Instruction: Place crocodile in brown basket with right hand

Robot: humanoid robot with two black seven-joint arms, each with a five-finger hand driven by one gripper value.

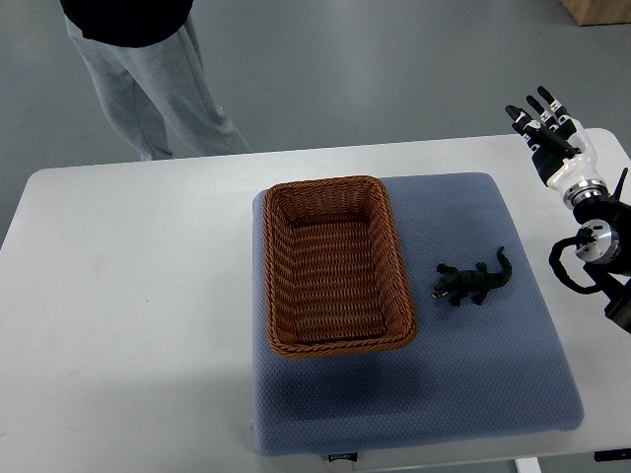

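Observation:
The crocodile is next; next my right gripper closes around the base of the crocodile's tail point(488, 281), by its hind legs.
A small dark green toy crocodile point(473, 281) lies on the blue-grey mat point(463, 384), just right of the brown wicker basket point(279, 296). The basket holds nothing, and its long side runs away from me. My right hand point(541, 116) hovers at the table's far right edge, above and to the right of the crocodile, fingers stretched out and holding nothing. A clear gap separates the hand from the toy. My left arm does not show.
The mat lies on a white table point(128, 296). A person in grey trousers point(148, 89) stands beyond the table's far edge at the upper left. A cardboard box corner point(599, 10) shows at the top right.

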